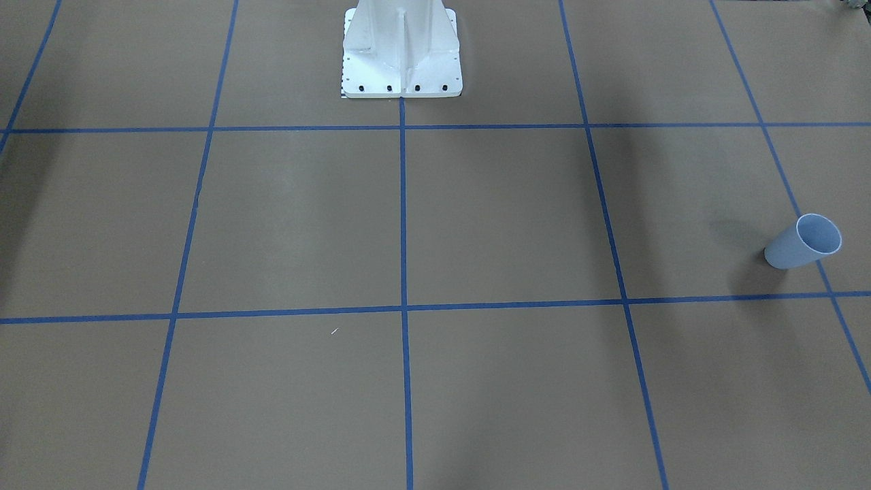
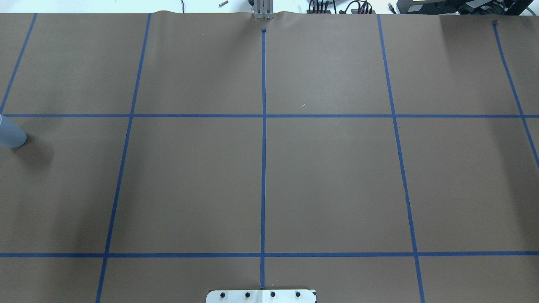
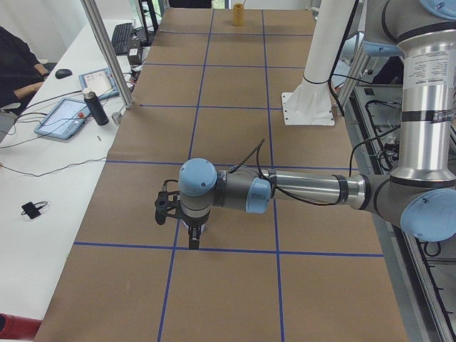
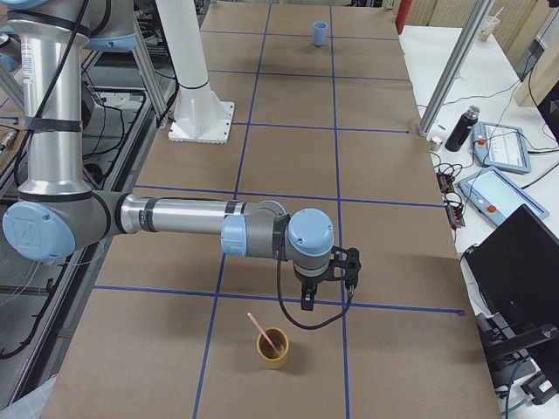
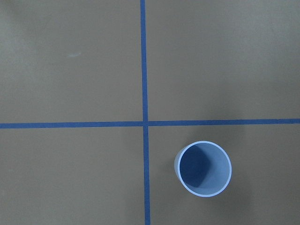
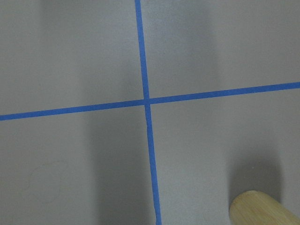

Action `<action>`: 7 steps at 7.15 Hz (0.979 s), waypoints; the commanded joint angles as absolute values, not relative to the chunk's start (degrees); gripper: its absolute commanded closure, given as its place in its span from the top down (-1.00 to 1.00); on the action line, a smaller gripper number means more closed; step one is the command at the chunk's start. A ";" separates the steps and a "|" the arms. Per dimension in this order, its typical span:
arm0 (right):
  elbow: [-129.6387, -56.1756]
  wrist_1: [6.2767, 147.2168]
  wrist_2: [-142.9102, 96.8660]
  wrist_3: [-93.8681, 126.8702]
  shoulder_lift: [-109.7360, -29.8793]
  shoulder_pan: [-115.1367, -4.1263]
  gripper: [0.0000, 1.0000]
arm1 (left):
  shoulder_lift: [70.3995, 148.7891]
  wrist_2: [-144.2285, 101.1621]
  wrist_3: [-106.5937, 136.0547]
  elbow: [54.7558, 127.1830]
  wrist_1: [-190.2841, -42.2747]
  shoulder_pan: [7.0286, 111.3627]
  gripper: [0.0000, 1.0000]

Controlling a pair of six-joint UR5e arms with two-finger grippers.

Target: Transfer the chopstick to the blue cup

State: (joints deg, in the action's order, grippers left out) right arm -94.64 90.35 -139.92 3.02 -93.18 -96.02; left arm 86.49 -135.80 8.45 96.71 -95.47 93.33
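The blue cup's rim [image 1: 840, 237] [image 5: 178, 169], on the side toward the closer end of the table, is the next place my left gripper needs to go to and close on.
The blue cup [image 1: 803, 241] stands upright and empty near the table's end on my left; it also shows in the overhead view [image 2: 10, 134], the left wrist view [image 5: 203, 168] and far off in the exterior right view [image 4: 320, 33]. One pink chopstick [image 4: 261, 332] leans in a tan wooden cup [image 4: 272, 347] at the opposite end; that cup's lower side shows in the right wrist view [image 6: 262, 210]. My left gripper [image 3: 192, 239] hangs above the blue cup, my right gripper [image 4: 310, 298] just beside the wooden cup. I cannot tell whether either is open or shut.
The white robot pedestal [image 1: 401, 47] stands at mid-table on my side. Blue tape lines grid the brown table. A side desk with tablets, a dark bottle [image 3: 93, 107] and metal posts [image 3: 107, 50] runs along the far edge, where an operator [image 3: 18, 68] sits.
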 commanded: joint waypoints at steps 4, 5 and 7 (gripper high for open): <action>-94.92 90.35 -140.63 2.90 -93.16 -95.98 1.00 | 85.61 -135.26 8.61 96.94 -95.80 93.34 0.97; -94.57 90.35 -140.54 2.90 -93.16 -95.98 1.00 | 85.61 -135.26 8.61 96.77 -95.80 93.34 0.97; -95.09 90.35 -140.10 2.64 -93.08 -95.98 1.00 | 85.34 -135.35 8.61 96.86 -95.80 93.25 0.97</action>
